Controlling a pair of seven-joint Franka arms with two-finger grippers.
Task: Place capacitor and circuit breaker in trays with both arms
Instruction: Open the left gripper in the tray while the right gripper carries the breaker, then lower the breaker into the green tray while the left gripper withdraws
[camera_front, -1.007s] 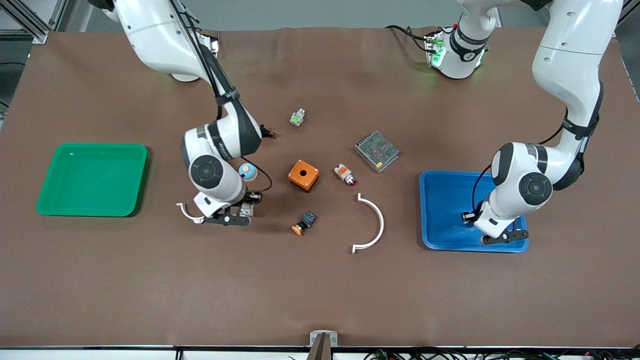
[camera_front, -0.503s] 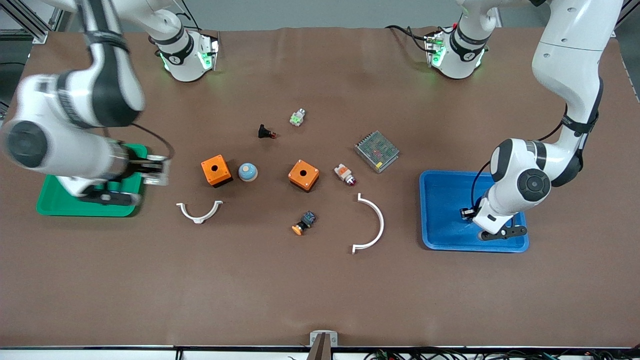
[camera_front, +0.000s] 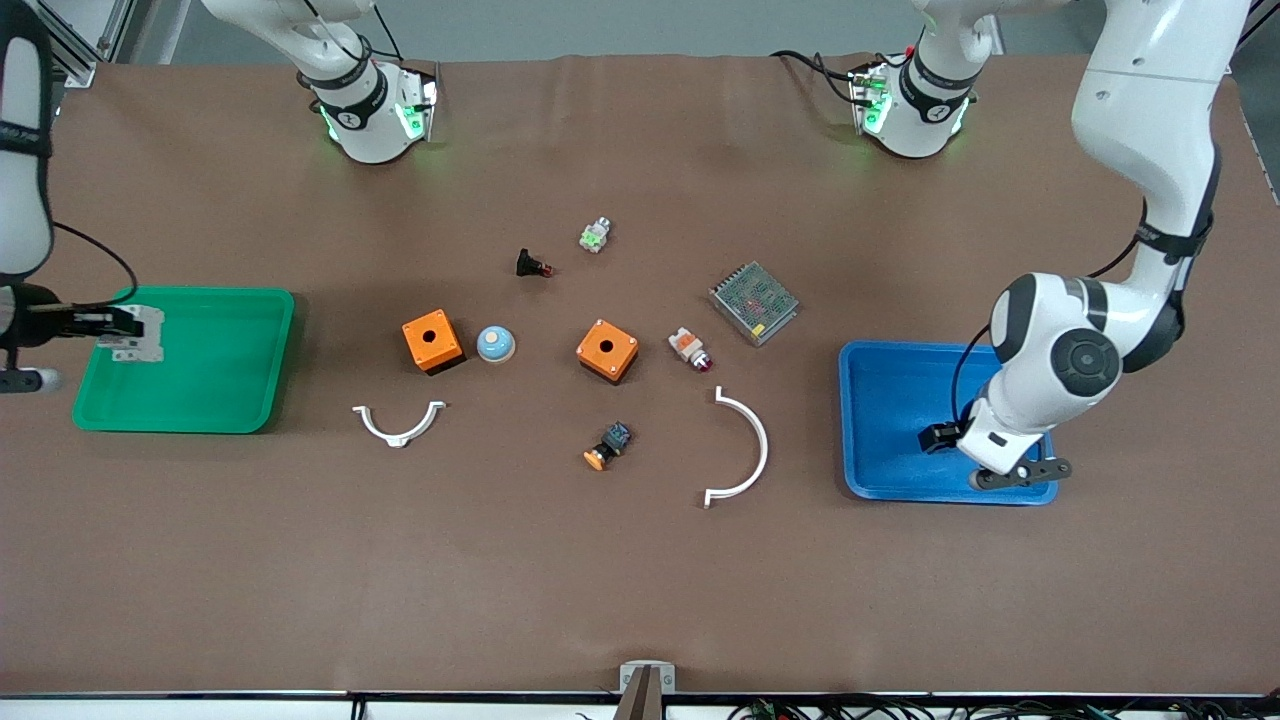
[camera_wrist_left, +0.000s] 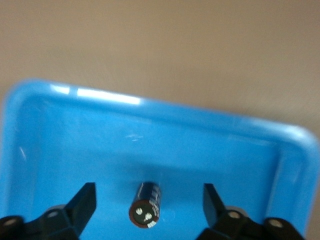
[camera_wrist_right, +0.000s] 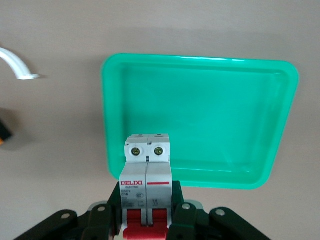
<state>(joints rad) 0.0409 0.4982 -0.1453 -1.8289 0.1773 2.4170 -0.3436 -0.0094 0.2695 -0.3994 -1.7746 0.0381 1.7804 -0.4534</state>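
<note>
The robot's right gripper needs to set the circuit breaker down on the middle of the green tray's bottom (camera_front: 178, 365) (camera_wrist_right: 196, 122).
My right gripper (camera_front: 120, 335) is shut on the circuit breaker (camera_front: 137, 334), a white-grey block with red toggles. It holds the breaker in the air over the outer rim of the green tray (camera_front: 200, 428). In the right wrist view the breaker (camera_wrist_right: 146, 172) sits between the fingers (camera_wrist_right: 185, 212), with the green tray (camera_wrist_right: 112, 125) ahead. My left gripper (camera_front: 1015, 472) is open over the blue tray (camera_front: 852, 420). In the left wrist view the capacitor (camera_wrist_left: 146, 206), a small black cylinder, lies on the blue tray floor (camera_wrist_left: 100, 150) between the spread fingers (camera_wrist_left: 82, 202), touching neither. It is hidden in the front view.
In the middle of the table lie two orange boxes (camera_front: 432, 341) (camera_front: 607, 349), a blue dome (camera_front: 495, 343), two white curved clips (camera_front: 399, 422) (camera_front: 745, 447), an orange-capped push-button (camera_front: 607, 445), a mesh-covered box (camera_front: 754, 301), a white-orange part (camera_front: 690, 349) and a small black part (camera_front: 532, 265).
My right arm swung from the middle of the table to the green tray, carrying the circuit breaker. My left gripper stayed over the blue tray and shifted slightly.
</note>
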